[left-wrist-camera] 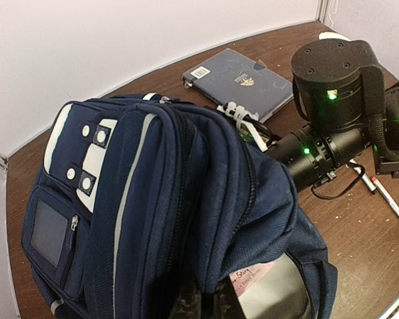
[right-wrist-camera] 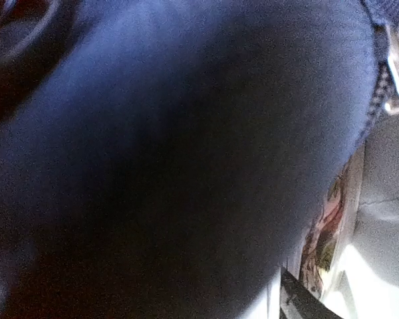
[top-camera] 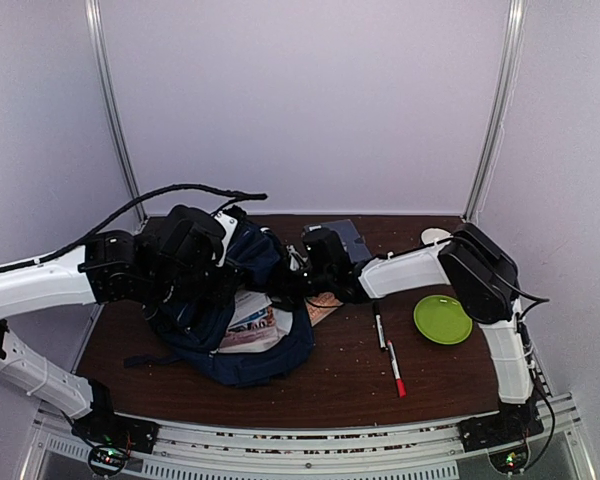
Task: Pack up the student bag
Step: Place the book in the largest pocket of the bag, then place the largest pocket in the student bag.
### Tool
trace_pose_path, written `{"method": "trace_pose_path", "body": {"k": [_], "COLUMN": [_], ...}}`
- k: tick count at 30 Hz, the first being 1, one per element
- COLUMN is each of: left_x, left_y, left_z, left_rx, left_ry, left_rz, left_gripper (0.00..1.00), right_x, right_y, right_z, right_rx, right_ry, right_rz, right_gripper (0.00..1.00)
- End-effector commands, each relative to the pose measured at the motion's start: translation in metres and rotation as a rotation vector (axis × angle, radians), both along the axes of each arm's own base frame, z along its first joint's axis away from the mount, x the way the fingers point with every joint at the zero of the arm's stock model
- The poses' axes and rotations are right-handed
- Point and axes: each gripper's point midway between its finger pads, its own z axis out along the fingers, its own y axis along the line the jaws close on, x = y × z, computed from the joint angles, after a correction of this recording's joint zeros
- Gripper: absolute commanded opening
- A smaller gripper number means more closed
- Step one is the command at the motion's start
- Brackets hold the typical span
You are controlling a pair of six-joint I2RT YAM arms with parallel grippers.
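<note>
The robot's left gripper needs to lower the flap [top-camera: 204, 328] toward the student bag's opening before releasing it.
The student bag [top-camera: 235, 345], navy with a white patch [left-wrist-camera: 86, 163], lies at the table's left-middle with its top flap lifted. My left gripper [top-camera: 228, 285] is over it, shut on a fold of the flap [left-wrist-camera: 253, 193]; the cloth hides its fingers. In the opened mouth lie a picture book [top-camera: 252, 325] and a pink-labelled cover [left-wrist-camera: 256, 276]. My right gripper [top-camera: 298, 283] reaches into the mouth from the right. Its wrist view is almost all navy cloth [right-wrist-camera: 153, 166], with one dark fingertip [right-wrist-camera: 299, 302] at the bottom edge and a printed page [right-wrist-camera: 329, 226] beside it. How its jaws stand is hidden.
A navy notebook [top-camera: 345, 238] lies behind the bag at the back. A green plate [top-camera: 442, 319] sits at the right. Between bag and plate lie a black-and-white pen [top-camera: 379, 328] and a red-tipped pen [top-camera: 396, 370]. A small white thing [top-camera: 435, 236] is at the back right.
</note>
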Motion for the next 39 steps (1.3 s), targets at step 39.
{"method": "trace_pose_path", "body": {"k": [39], "left_x": [-0.005], "left_y": [0.103], "left_z": [0.003], "left_rx": [-0.009], "left_ry": [0.072], "left_rz": [0.305], "left_gripper": [0.00], "right_x": [0.038], "right_y": [-0.179], "right_z": [0.064], "right_rx": [-0.148], "right_ry": [-0.409], "right_rz": [-0.013], "right_gripper": [0.67]}}
